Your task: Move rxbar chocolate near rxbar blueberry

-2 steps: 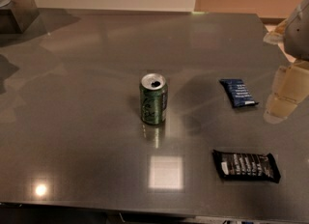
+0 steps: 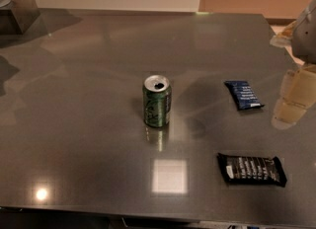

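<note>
The middle of the rxbar chocolate (image 2: pixel 256 170) has the black wrapper's white lettering on it. My gripper will go there next and close over that lettering.
The rxbar chocolate (image 2: pixel 252 170), a flat black wrapper with white lettering and a white patch at its left end, lies on the grey table (image 2: pixel 79 104) at the front right. The rxbar blueberry (image 2: pixel 243 94), a smaller dark-blue wrapper, lies farther back, above the black bar in the picture with a gap of bare table between them. My gripper (image 2: pixel 292 99), beige, hangs at the right edge of the view, to the right of the blue bar and above the table. It holds nothing that I can see.
An open green soda can (image 2: pixel 157 101) stands upright near the table's middle, left of both bars. A dark box (image 2: pixel 17 13) sits at the back left corner. The table's front edge runs along the bottom.
</note>
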{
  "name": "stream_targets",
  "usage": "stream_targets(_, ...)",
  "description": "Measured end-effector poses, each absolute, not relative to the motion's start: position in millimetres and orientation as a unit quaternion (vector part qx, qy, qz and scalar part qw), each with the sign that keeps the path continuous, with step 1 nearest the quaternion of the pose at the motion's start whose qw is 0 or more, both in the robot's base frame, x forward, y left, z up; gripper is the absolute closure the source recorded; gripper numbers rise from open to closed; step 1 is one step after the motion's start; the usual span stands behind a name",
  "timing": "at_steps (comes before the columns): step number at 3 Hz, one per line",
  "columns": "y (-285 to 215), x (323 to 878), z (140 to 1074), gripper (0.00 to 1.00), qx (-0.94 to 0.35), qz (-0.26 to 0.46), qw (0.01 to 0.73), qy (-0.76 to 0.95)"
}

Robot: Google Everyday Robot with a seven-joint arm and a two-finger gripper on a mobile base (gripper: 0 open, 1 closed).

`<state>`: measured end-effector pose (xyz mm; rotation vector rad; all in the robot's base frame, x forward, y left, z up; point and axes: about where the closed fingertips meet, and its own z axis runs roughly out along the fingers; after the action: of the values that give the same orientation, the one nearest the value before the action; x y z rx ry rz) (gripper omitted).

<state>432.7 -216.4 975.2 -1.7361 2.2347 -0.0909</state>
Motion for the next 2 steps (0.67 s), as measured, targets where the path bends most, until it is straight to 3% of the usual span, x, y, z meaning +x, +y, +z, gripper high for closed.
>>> stream_targets(2, -217.2, 397.6, 947.9, 0.0, -0.62, 0.002, 0.141, 0.772)
